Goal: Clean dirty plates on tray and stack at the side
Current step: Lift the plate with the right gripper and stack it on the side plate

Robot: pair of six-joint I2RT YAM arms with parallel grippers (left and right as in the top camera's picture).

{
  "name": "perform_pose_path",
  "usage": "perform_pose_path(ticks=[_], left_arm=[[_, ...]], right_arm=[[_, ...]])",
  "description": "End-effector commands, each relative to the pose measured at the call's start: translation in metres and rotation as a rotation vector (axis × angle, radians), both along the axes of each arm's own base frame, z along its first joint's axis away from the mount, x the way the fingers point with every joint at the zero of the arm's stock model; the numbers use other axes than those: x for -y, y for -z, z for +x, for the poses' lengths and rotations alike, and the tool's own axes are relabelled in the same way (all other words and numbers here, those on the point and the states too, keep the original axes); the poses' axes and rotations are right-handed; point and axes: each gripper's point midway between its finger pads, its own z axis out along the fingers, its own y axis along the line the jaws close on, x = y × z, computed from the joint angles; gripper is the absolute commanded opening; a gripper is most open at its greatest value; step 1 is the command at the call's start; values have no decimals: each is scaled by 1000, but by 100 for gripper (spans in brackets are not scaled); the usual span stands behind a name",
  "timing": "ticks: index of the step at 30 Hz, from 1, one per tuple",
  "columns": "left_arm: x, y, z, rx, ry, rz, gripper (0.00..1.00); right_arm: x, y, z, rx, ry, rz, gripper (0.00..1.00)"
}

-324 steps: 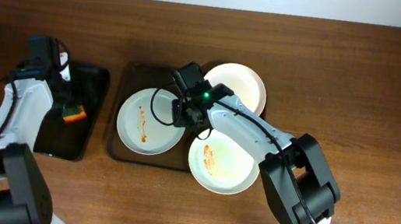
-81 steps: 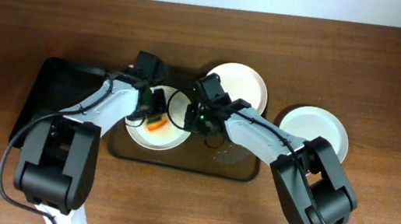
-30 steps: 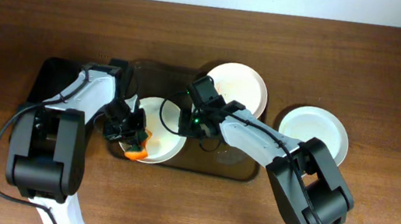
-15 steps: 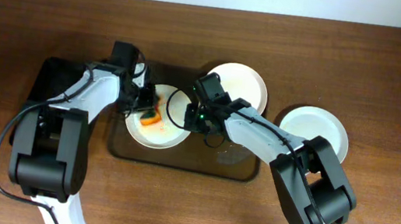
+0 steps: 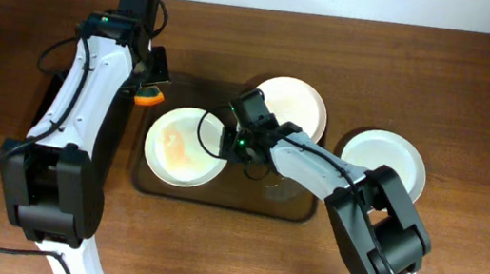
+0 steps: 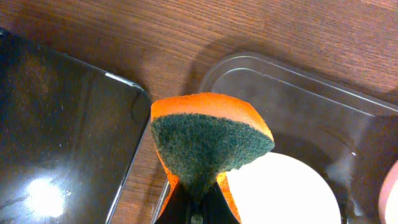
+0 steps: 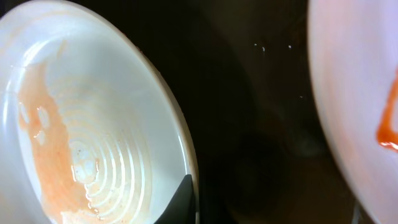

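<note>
I will use my right gripper to set down and let go of the orange-filmed plate on top of the plate sitting [image 5: 380, 169] outside the brownish tray.
A white plate [image 5: 181, 147] with a thin, wiped-out orange film lies in the left half of the brownish tray [image 5: 237, 192]. My right gripper [image 5: 228, 144] is shut on that plate's right rim [image 7: 186, 155]. A second plate [image 5: 290, 105] with a red smear [image 7: 387, 124] rests at the tray's far right. The third plate [image 5: 382, 162] sits white on the table to the right of the tray. My left gripper [image 5: 143, 87] is shut on an orange sponge [image 6: 208, 140], green side out, above the tray's far-left corner [image 6: 249, 68].
A black tray [image 6: 56, 137] lies left of the brownish tray, with a strip of wood between them. My left arm [image 5: 91, 67] stretches over it. The table's far edge [image 5: 339, 18] runs along the top.
My left gripper has lifted the sponge off the left plate and drawn back towards the tray's far-left corner. The plate now shows only a faint orange film. The right gripper has kept its hold.
</note>
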Motion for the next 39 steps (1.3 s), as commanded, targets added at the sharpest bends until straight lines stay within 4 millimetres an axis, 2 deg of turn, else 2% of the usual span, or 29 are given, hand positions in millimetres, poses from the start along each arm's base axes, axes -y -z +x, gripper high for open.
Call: perform_pose_path(ticks=[1, 3, 5, 8, 9, 10, 11, 14, 18, 22, 24, 27, 30, 31, 32, 33, 36, 37, 39], left_arm=[[-5, 15, -6, -24, 12, 26, 0], [-5, 18, -7, -27, 13, 26, 0], [-5, 19, -8, -30, 13, 26, 0], [-5, 19, -7, -26, 12, 26, 0], [-5, 19, -6, -24, 12, 26, 0], [-5, 19, -6, -22, 12, 26, 0], [-5, 18, -6, -22, 12, 26, 0], [-8, 18, -5, -18, 5, 29, 0], [-9, 18, -4, -14, 3, 27, 0], [-8, 18, -4, -14, 4, 25, 0], [-4, 17, 0, 3, 12, -2, 0], [-1, 17, 2, 8, 17, -17, 0], [0, 17, 2, 8, 17, -31, 0], [0, 17, 2, 8, 17, -32, 0], [0, 17, 2, 8, 18, -35, 0], [0, 17, 2, 8, 18, -35, 0], [0, 17, 2, 7, 17, -34, 0], [0, 17, 2, 7, 17, -34, 0], [0, 17, 0, 2, 22, -32, 0]], right_arm=[[-13, 29, -19, -91, -63, 35, 4], [-13, 9, -22, -154, -78, 106, 4], [7, -25, -18, -131, -99, 84, 4], [39, -84, -10, 34, -73, -26, 4], [56, -108, -6, 128, -46, -112, 4], [67, -121, -4, 187, -29, -173, 4], [85, -146, -1, 319, -12, -323, 4], [118, -178, 2, 524, 94, -671, 4], [117, -213, -9, 712, 163, -885, 4], [98, -228, -18, 812, 43, -1029, 4], [91, -246, -17, 878, -28, -1148, 4], [90, -269, -22, 940, -10, -1271, 4], [88, -278, -27, 965, 13, -1303, 4], [79, -270, -25, 960, -36, -1249, 4], [67, -256, -23, 944, -99, -1160, 4], [54, -233, -27, 892, -152, -1014, 4], [40, -168, -55, 586, -264, -692, 4], [37, -156, -61, 490, -300, -586, 4], [33, -152, -64, 372, -335, -391, 4]])
